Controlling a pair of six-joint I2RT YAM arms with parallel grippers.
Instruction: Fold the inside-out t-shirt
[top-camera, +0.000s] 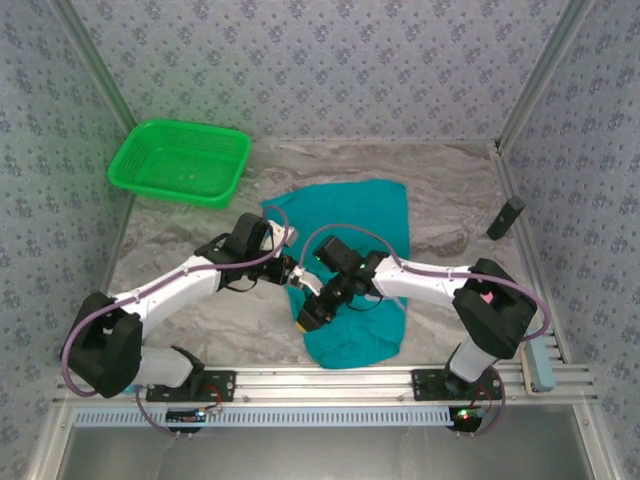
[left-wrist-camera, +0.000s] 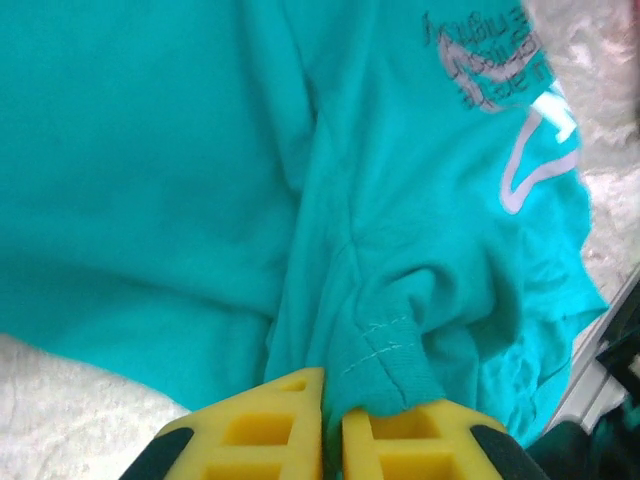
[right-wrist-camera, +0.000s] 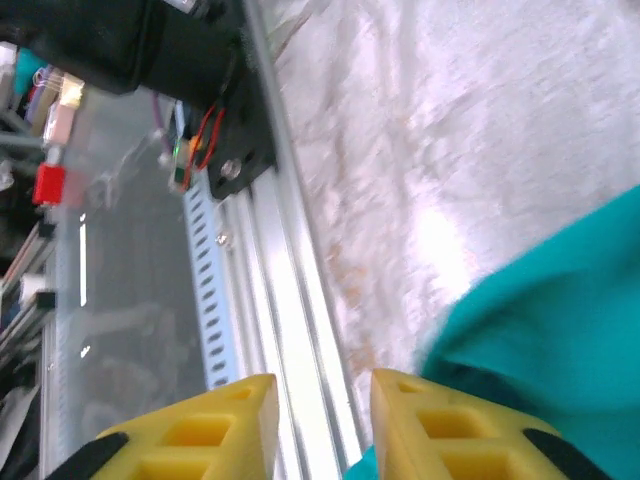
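Note:
The t-shirt has only a scrap between my right gripper's fingers, so next my right gripper goes back over the cloth and pinches a fold at its left edge (top-camera: 310, 347).
The inside-out t-shirt (top-camera: 345, 215), teal, lies rumpled on the marbled table between both arms, reaching toward the front rail. In the left wrist view its cloth (left-wrist-camera: 150, 170) shows dark lettering at the upper right. My left gripper (top-camera: 290, 270) is at the shirt's left edge; its yellow fingers (left-wrist-camera: 270, 425) are shut on a stitched fold of the shirt, the left gripper (left-wrist-camera: 333, 420) pinching it tight. My right gripper (top-camera: 308, 312) hovers over the shirt's near left part. The right gripper (right-wrist-camera: 322, 380) stands with jaws apart, teal cloth (right-wrist-camera: 560, 310) beside its right finger and a scrap low between them.
A bright green mesh basket (top-camera: 180, 160) sits at the back left. A black object (top-camera: 506, 217) leans at the right wall. The aluminium rail (top-camera: 320, 380) runs along the near edge, close under the right gripper (right-wrist-camera: 290, 300). Patterned walls enclose the table.

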